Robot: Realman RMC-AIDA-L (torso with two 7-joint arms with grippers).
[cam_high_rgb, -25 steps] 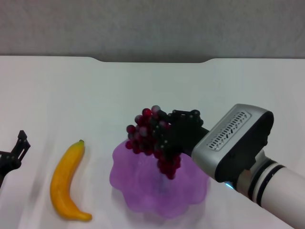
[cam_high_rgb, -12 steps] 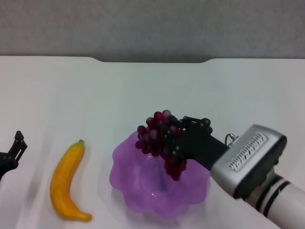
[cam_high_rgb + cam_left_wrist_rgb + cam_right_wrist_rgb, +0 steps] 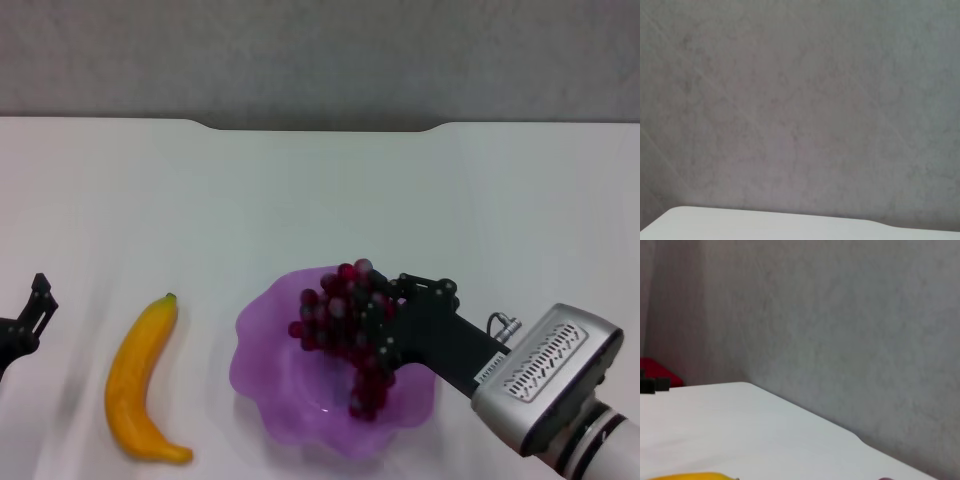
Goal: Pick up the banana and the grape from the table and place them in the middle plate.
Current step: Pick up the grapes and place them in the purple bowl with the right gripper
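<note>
I will let go of the grape bunch, now hanging down into that plate, with my right gripper inside the purple plate (image 3: 358,357), a little past its middle, away from the banana.
In the head view my right gripper (image 3: 385,325) is shut on the grape bunch (image 3: 345,325), dark red-purple, which hangs down into the purple scalloped plate (image 3: 270,385) at the near middle of the white table (image 3: 320,200). The orange-yellow banana (image 3: 140,385) lies on the table left of the plate, its green stem tip pointing away from me. A sliver of the banana (image 3: 690,476) also shows in the right wrist view. My left gripper (image 3: 25,325) sits at the far left edge, left of the banana, mostly cut off.
A grey wall runs behind the table's notched far edge (image 3: 320,127). A red object (image 3: 657,372) shows beyond the table in the right wrist view. The left wrist view shows only the wall and a strip of the table (image 3: 765,226).
My right gripper has drawn back toward me and lowered with the grape bunch, from above the plate's far rim down into the plate. The left gripper has barely moved.
</note>
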